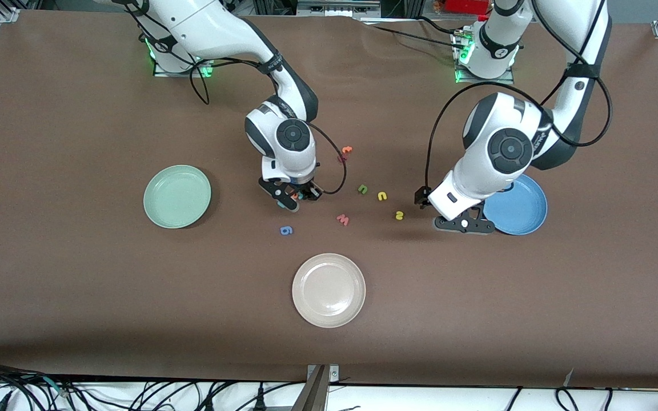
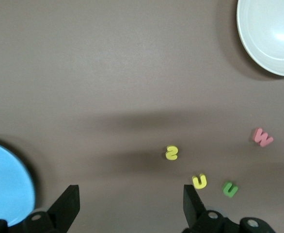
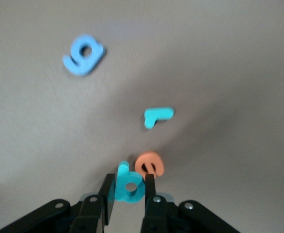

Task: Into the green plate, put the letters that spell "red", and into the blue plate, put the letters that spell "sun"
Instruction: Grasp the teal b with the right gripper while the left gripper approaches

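Note:
Next, I set the teal "d", still held low over the table, down with my right gripper inside the empty green plate (image 1: 185, 185), toward the robots' bases.
My right gripper (image 3: 128, 180) is shut on the teal "d" (image 3: 130, 188), low over the table between the green plate (image 1: 177, 196) and the loose letters. The orange "e" (image 3: 149, 164) lies just past its fingertips, and the teal "r" (image 3: 157, 115) a little farther on. My left gripper (image 2: 130, 196) hangs open and empty over bare table beside the blue plate (image 1: 520, 208). The yellow "s" (image 1: 399, 215), yellow "n" (image 1: 382, 196) and olive "u" (image 1: 362, 189) lie in a loose row between the two grippers. Both plates hold nothing.
A cream-white plate (image 1: 328, 290) sits nearer the front camera, mid-table. A pink "w" (image 1: 343, 219) and a blue "g" (image 1: 286, 230) lie between it and the grippers. Two orange-red letters (image 1: 347, 150) lie toward the robots' bases.

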Motion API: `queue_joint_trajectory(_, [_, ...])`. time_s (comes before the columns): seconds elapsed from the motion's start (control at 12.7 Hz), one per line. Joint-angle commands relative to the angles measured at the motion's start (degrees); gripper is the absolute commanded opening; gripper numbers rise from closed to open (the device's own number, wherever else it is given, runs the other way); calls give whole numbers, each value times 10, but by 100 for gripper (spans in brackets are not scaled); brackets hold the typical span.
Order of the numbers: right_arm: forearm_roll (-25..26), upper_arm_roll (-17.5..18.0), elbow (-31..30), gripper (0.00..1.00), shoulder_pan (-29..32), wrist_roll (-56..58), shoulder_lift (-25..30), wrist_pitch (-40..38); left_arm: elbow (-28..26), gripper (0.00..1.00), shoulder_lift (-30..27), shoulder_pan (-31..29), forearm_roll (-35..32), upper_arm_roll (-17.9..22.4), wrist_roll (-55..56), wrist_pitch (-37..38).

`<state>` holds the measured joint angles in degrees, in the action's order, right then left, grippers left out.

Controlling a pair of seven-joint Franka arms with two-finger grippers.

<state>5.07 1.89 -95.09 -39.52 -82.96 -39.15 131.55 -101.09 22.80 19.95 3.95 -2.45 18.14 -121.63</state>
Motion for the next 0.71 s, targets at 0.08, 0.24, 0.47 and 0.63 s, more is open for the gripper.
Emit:
queue_joint_trajectory(0.08, [3,0,38,9,42,88,41,-115,-19,95,24,23,-8,2,32,-70])
queue_joint_trajectory(0.24, [1,0,37,9,77,161,65,-152,-19,95,47,34,-9,3,33,-105])
queue_joint_trajectory(0.47, [-15,-4,32,9,122,275,90,-201,-21,95,80,39,-10,8,37,-155])
queue_joint_trajectory(0.63, [-15,-8,20,9,152,330,101,-219,-22,94,89,47,-10,8,36,-156])
